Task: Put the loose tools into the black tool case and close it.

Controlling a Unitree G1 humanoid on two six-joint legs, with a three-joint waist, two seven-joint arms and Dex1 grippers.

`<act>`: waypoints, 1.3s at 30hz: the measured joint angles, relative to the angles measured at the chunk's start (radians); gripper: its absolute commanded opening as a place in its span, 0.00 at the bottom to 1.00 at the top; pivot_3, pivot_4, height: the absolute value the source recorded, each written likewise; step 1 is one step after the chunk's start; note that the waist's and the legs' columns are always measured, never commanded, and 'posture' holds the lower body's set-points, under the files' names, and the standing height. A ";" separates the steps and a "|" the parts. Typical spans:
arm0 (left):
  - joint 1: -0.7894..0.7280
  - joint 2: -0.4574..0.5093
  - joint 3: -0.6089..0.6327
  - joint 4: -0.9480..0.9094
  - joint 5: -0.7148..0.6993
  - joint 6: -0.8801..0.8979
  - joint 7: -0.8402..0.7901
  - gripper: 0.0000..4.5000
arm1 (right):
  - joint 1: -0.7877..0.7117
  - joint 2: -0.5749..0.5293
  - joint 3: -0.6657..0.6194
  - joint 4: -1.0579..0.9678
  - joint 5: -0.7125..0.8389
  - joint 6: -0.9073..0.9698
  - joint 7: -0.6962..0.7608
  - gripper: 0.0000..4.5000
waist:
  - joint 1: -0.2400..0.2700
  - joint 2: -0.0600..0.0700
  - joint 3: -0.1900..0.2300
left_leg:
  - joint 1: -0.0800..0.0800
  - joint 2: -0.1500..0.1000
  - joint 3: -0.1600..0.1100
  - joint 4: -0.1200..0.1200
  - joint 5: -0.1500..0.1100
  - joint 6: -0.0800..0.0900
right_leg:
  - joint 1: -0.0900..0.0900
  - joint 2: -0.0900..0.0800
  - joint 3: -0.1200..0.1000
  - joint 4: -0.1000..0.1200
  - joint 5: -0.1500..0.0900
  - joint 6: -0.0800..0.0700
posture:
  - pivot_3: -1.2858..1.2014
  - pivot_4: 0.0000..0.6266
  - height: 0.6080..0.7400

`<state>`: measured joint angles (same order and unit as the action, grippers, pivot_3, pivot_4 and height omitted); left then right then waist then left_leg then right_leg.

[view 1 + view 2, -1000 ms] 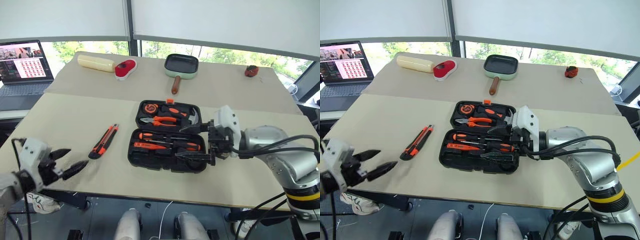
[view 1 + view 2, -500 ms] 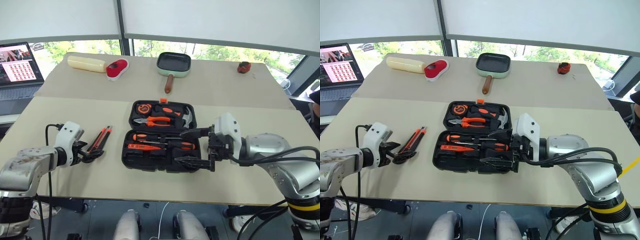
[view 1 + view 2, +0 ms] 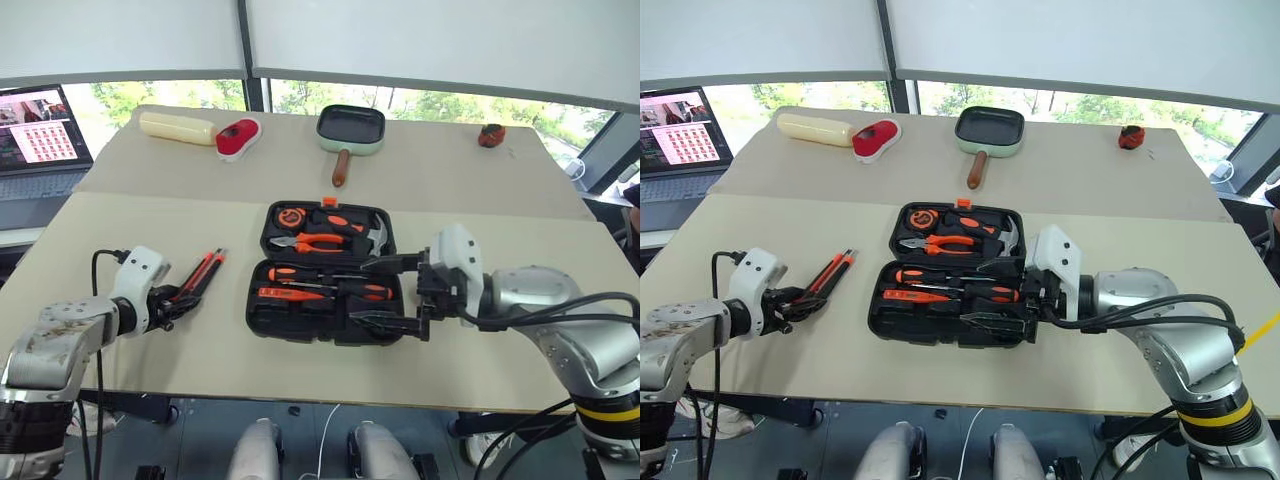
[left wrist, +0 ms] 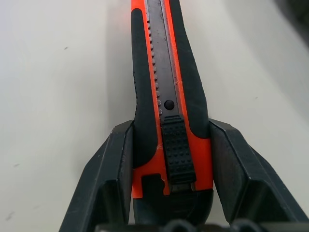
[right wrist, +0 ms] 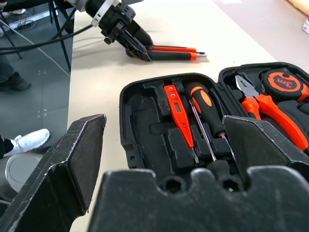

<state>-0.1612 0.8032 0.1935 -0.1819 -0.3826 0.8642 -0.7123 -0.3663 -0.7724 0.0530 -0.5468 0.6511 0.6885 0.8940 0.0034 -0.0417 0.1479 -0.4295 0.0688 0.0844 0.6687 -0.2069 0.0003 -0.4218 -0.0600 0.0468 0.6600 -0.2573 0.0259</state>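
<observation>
I should use my left gripper to set the utility knife down in the case's empty near slot (image 3: 307, 320) next to the slim orange screwdriver.
The orange-black utility knife (image 3: 202, 271) lies flat on the table, left of the open black tool case (image 3: 300, 323). My left gripper (image 3: 175, 300) is shut on the knife's near end. In the left wrist view both fingers (image 4: 108, 183) press against the sides of the knife (image 4: 166, 96). Two orange-black screwdrivers (image 5: 207, 106) and a slim orange screwdriver (image 5: 176, 108) sit in the case's near half. My right gripper (image 3: 362, 292) hovers open over the case's right side, holding nothing.
Pliers (image 3: 320, 240), a hammer (image 3: 375, 235) and a tape measure (image 3: 297, 216) fill the case's far half. At the back stand a green frying pan (image 3: 351, 130), a cream roll (image 3: 177, 127), a red object (image 3: 236, 137) and a laptop (image 3: 30, 125).
My left arm came in from the near left edge to the knife, and its fingers closed onto the knife's end. The right arm stayed put. The head camera shifted slightly.
</observation>
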 measured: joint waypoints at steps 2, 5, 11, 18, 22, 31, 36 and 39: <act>-0.030 0.010 -0.022 -0.005 -0.015 -0.096 -0.100 0.39 | 0.042 -0.032 -0.023 -0.010 0.000 0.000 0.014 1.00 | 0.011 -0.004 0.002 | -0.003 0.000 -0.001 0.000 0.000 -0.001 | -0.001 0.000 -0.002 -0.001 0.000 0.000 | 0.52 0.24 1.00; -0.152 0.090 -0.115 -0.076 -0.052 -0.253 -0.362 0.39 | 0.141 -0.098 -0.063 -0.031 0.000 0.000 0.050 1.00 | 0.025 -0.005 0.002 | -0.005 -0.001 0.000 0.000 0.001 -0.001 | 0.000 -0.002 -0.003 -0.006 0.000 0.000 | 0.52 0.24 1.00; -0.370 0.067 -0.375 0.026 0.015 -0.430 -0.639 0.39 | 0.252 -0.119 -0.131 -0.079 0.000 -0.001 0.045 1.00 | 0.008 -0.001 0.001 | -0.005 0.000 -0.001 0.000 0.000 0.000 | 0.000 0.002 -0.001 -0.008 0.001 0.002 | 0.52 0.24 1.00; -0.531 -0.014 -0.583 0.251 0.187 -0.631 -0.808 0.39 | 0.321 -0.107 -0.194 -0.155 0.013 0.007 -0.032 1.00 | 0.005 -0.001 0.001 | -0.006 0.000 -0.002 0.000 0.001 0.000 | 0.000 0.002 -0.001 -0.009 0.001 0.002 | 0.52 0.24 1.00; -0.555 -0.055 -0.613 0.353 0.246 -0.696 -0.829 0.39 | 0.355 -0.101 -0.219 -0.182 0.033 0.019 -0.068 1.00 | 0.008 -0.001 0.001 | -0.008 -0.001 -0.002 0.002 0.001 0.000 | 0.000 0.002 -0.001 -0.009 0.002 0.003 | 0.52 0.24 1.00; -0.586 -0.101 -0.614 0.349 0.254 -0.602 -0.851 0.75 | 0.368 -0.099 -0.226 -0.193 0.040 0.020 -0.112 1.00 | 0.007 -0.001 0.001 | -0.008 0.000 -0.003 0.002 0.001 0.000 | 0.000 0.002 -0.001 -0.009 0.002 0.004 | 0.52 0.24 1.00; -0.603 -0.089 -0.582 0.298 0.195 -0.491 -0.880 1.00 | 0.372 -0.099 -0.226 -0.194 0.042 0.020 -0.111 1.00 | 0.007 -0.001 0.001 | -0.008 0.000 -0.003 0.003 0.001 0.000 | 0.000 0.002 -0.001 -0.008 0.002 0.004 | 0.52 0.24 1.00; -0.628 -0.078 -0.537 0.290 0.167 -0.440 -0.879 1.00 | 0.371 -0.099 -0.226 -0.191 0.041 0.020 -0.109 1.00 | 0.007 -0.001 0.001 | -0.008 0.000 -0.004 0.003 0.001 0.000 | 0.000 0.002 -0.001 -0.008 0.002 0.004 | 0.52 0.24 1.00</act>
<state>-0.7895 0.7251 -0.3437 0.1078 -0.2158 0.4241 -1.5909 0.0049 -0.8712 -0.1732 -0.7378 0.6922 0.7089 0.7850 0.0103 -0.0431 0.1491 -0.4375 0.0683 0.0806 0.6714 -0.2063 0.0002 -0.4215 -0.0579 0.0454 0.6518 -0.2558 0.0297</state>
